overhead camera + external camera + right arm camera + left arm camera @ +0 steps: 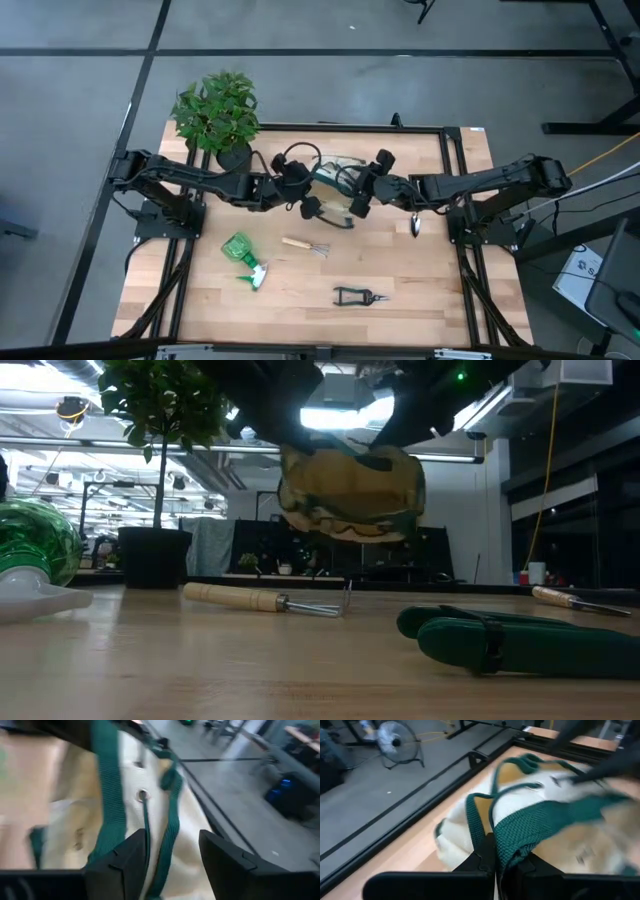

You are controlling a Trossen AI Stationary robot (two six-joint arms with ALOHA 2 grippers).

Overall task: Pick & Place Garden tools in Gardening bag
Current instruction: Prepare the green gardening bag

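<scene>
I can see the bag's opening tipped toward the near side, so I will hold the bag with my right gripper while my left gripper opens and takes the bag's loose handle (336,223).
The gardening bag (335,183) (350,490), cream with dark green trim, hangs clear of the table between my two grippers. My left gripper (305,197) is shut on one of its green straps. My right gripper (172,865) is open at the bag's right side, one finger on each side of a green strap (167,835); I cannot tell whether they touch it. The wooden-handled rake (305,246), the green-handled pruning shears (358,296) and a green spray bottle (243,255) lie flat on the table. My left gripper pinches a dark green webbing strap (507,851) of the bag between its two fingers. The fingers come slanting down from the table's left. The bag hangs from the hold with its bottom (350,532) clear of the table.
A potted leafy plant (215,115) stands at the far left corner. A wooden-handled tool (416,224) lies on the table under my right arm. The table's near half holds only the rake, shears and bottle. A black frame (450,130) edges the table.
</scene>
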